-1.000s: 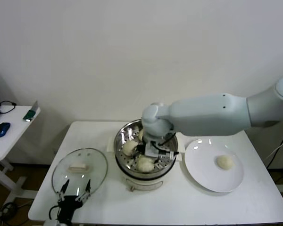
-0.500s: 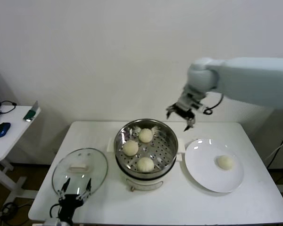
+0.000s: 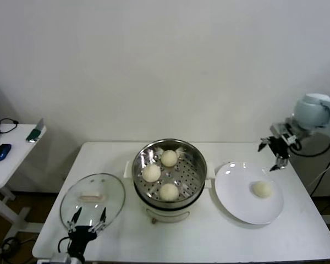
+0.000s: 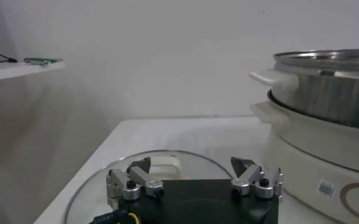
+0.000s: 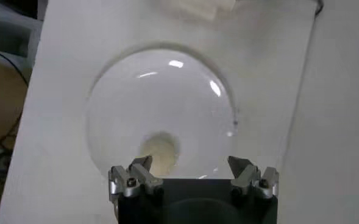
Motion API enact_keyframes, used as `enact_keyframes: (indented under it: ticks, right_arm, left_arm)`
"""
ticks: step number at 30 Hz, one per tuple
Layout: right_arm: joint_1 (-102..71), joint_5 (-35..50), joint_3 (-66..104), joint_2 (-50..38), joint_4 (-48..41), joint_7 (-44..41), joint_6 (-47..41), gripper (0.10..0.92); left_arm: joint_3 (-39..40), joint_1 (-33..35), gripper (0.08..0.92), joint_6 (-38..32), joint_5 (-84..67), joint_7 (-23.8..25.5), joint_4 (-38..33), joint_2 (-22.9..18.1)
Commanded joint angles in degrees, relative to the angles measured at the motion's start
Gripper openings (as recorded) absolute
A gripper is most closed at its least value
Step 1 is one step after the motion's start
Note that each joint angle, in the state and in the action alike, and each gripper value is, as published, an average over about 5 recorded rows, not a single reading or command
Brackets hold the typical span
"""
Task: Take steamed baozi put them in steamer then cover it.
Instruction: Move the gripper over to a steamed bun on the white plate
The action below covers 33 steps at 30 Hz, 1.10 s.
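Observation:
The robot's right gripper will close on the sides of the baozi (image 3: 262, 189) (image 5: 159, 154) lying on the white plate, because this baozi still belongs in the steamer.
The steamer (image 3: 193, 177) stands mid-table and holds three steamed baozi (image 3: 169, 158) (image 3: 151, 172) (image 3: 169, 191); it fills the edge of the left wrist view as the steamer (image 4: 331, 85). A fourth baozi (image 3: 262, 189) lies on the white plate (image 3: 236, 192). My right gripper (image 3: 270, 154) hangs open and empty above the plate's far right edge. Its wrist view looks down on that baozi (image 5: 159, 149) and the plate (image 5: 161, 91), between the right gripper's (image 5: 191, 165) spread fingers. My left gripper (image 3: 88, 221) is parked open at the table's front left, by the glass lid (image 3: 92, 198).
The lid's whitish handle (image 4: 165, 165) lies just beyond the left gripper (image 4: 191, 167). A small side table (image 3: 11, 151) with a mouse and a phone stands off to the left. The wall runs close behind the white table (image 3: 209, 236).
My right arm has lifted out of the steamer, leaving a bun there, and swung far right to above the plate. The left arm has not moved.

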Motion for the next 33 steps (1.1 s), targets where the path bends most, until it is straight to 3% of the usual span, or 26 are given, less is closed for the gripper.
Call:
enact_keyframes:
  ticks: [1, 13, 29, 33]
  right_arm:
    - [-25.9, -6.4, 19.1, -3.2, -10.1, 1.9, -3.7, 0.823]
    - [-34.7, -9.6, 26.9, 3.9, -17.9, 2.2, -2.9, 0.823]
    - [-37.9, -10.3, 30.4, 5.5, -19.5, 2.7, -3.1, 0.821]
    - [-37.6, -10.4, 30.4, 5.4, -19.0, 2.9, -3.1, 0.782]
  left_arm:
    - [-0.3, 0.2, 0.823, -0.2, -0.1, -0.1, 0.2, -0.2]
    - [-0.7, 0.9, 0.823, -0.4, 0.2, -0.1, 0.5, -1.0]
    - [-0.7, 1.0, 0.823, -0.4, 0.2, -0.1, 0.4, -0.8]
    - [-0.6, 0.9, 0.823, -0.4, 0.2, -0.1, 0.4, -0.8]
